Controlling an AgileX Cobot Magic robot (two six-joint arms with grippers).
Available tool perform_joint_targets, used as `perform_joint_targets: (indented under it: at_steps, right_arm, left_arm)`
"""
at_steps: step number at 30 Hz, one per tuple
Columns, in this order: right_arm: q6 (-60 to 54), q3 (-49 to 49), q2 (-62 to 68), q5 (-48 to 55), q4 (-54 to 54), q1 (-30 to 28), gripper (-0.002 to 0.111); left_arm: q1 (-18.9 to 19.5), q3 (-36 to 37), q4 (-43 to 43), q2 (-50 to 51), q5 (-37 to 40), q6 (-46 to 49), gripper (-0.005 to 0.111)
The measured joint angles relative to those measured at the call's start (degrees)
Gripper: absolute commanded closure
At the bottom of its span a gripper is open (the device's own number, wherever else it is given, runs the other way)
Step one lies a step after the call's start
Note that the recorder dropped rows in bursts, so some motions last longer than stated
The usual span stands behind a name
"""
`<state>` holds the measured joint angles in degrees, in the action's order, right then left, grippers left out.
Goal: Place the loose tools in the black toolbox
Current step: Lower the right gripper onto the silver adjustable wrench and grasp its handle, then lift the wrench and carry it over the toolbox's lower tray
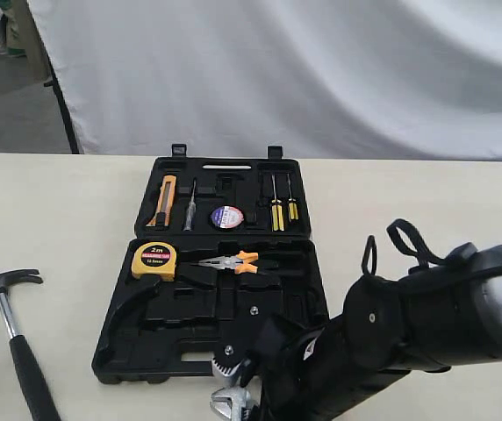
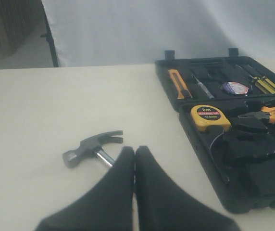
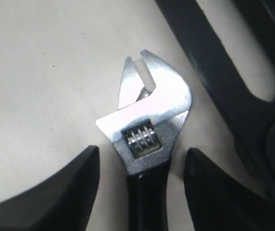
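Note:
The wrench head slants toward the toolbox's front edge, so I need to use my right gripper to pull the wrench clear, lay it parallel and take hold of its handle [image 3: 148,202] again before lifting.
The black toolbox [image 1: 172,324] lies open on the table. A silver adjustable wrench [image 3: 147,125] with a black handle lies on the table just beside the toolbox's front edge [image 3: 214,77]. My right gripper [image 3: 142,156] is open and straddles the wrench's handle, with gaps on both sides. The wrench head [image 1: 232,405] shows below the box in the exterior view. The claw hammer [image 1: 10,329] lies on the table left of the box. My left gripper [image 2: 135,150] is shut and empty, high above the table and well clear of the hammer. The tape roll [image 1: 226,217] sits in the lid half.
A yellow tape measure [image 1: 154,260] and orange-handled pliers [image 1: 233,262] rest in the box's near half. An orange knife [image 1: 165,200] and yellow-handled screwdrivers [image 1: 282,209] sit in the lid. My right arm [image 1: 409,333] covers the table's front right. A white backdrop [image 1: 321,70] hangs behind.

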<state>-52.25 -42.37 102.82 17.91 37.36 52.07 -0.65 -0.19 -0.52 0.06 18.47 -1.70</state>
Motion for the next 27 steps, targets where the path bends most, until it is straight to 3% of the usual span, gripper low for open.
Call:
perform_joint_targets:
  at_steps: [11, 13, 20, 27]
  right_arm:
    - [-0.25, -0.28, 0.0, 2.85, -2.78, 0.04, 0.058]
    - [-0.25, -0.28, 0.0, 3.0, -3.01, 0.04, 0.065]
    - [-0.38, -0.28, 0.0, 4.3, -3.41, 0.04, 0.108]
    - [-2.05, -0.28, 0.0, 4.3, -3.41, 2.28, 0.109]
  left_arm:
    - [0.0, 0.0, 0.0, 0.0, 0.0, 0.0, 0.106]
    - [0.0, 0.0, 0.0, 0.0, 0.0, 0.0, 0.106]
    - [0.0, 0.0, 0.0, 0.0, 0.0, 0.0, 0.106]
    - [0.0, 0.0, 0.0, 0.0, 0.0, 0.0, 0.106]
